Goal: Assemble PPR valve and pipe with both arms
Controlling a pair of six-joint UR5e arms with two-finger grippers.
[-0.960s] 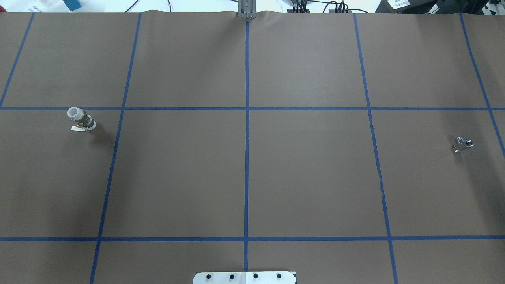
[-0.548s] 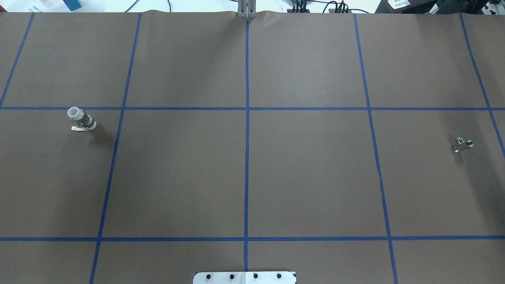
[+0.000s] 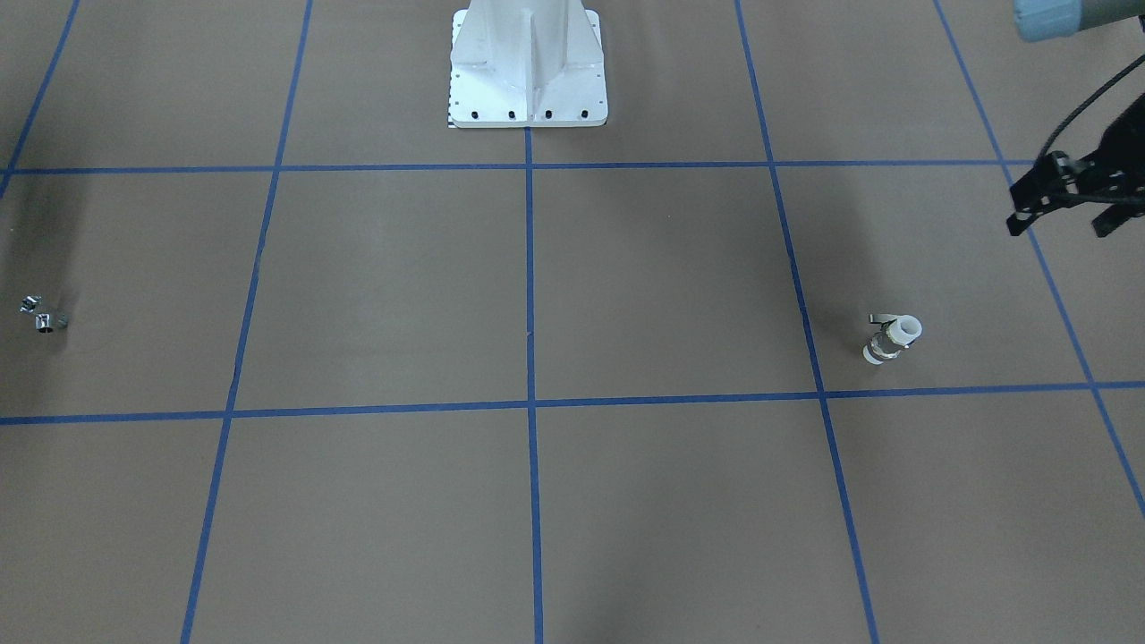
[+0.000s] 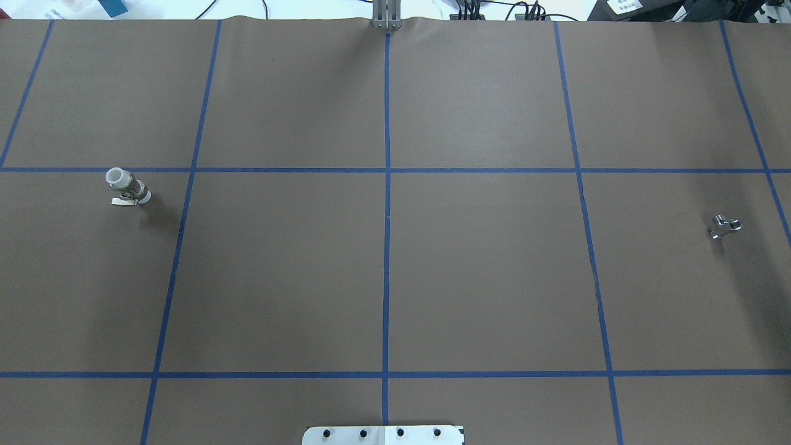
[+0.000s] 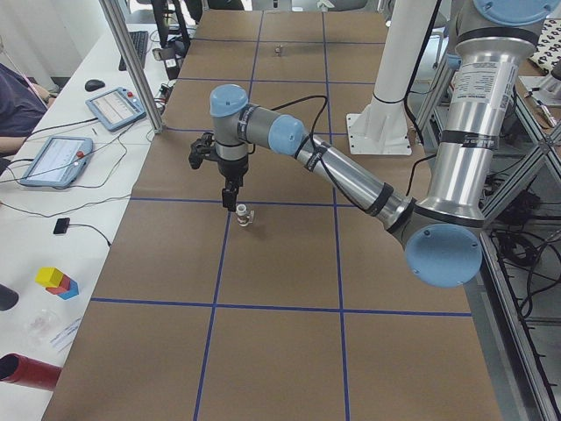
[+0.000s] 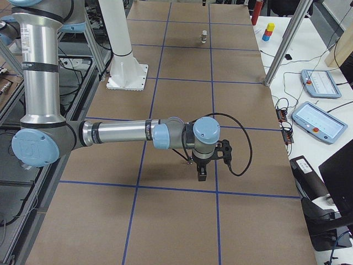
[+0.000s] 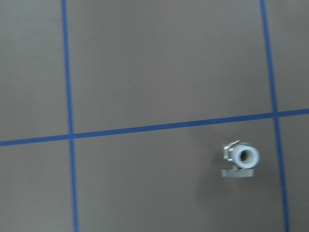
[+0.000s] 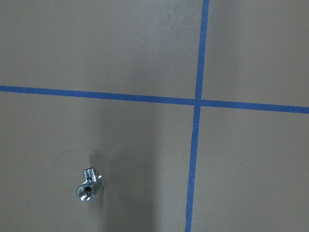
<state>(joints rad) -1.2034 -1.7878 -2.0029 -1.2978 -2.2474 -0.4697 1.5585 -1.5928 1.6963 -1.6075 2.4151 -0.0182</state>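
Observation:
My left gripper is to come down over the standing PPR valve next and close on the valve's upper white end (image 3: 905, 329) (image 7: 245, 156).
The PPR valve (image 4: 126, 187) stands on the brown table at the left, white ends and grey lever showing; it also shows in the front view (image 3: 892, 338) and left wrist view (image 7: 240, 158). The chrome pipe (image 4: 723, 226) lies at the far right, also seen in the right wrist view (image 8: 89, 186) and the front view (image 3: 38, 315). My left gripper (image 5: 230, 202) points down, hovering just beside and above the valve (image 5: 243, 215). My right gripper (image 6: 201, 175) points down above the table's right end. I cannot tell whether either is open or shut.
Blue tape lines (image 4: 386, 216) divide the brown table into squares. The white robot base (image 3: 528, 63) stands at the middle of the robot's edge. Metal posts (image 5: 131, 66) and desks with tablets (image 6: 317, 83) line the operators' side.

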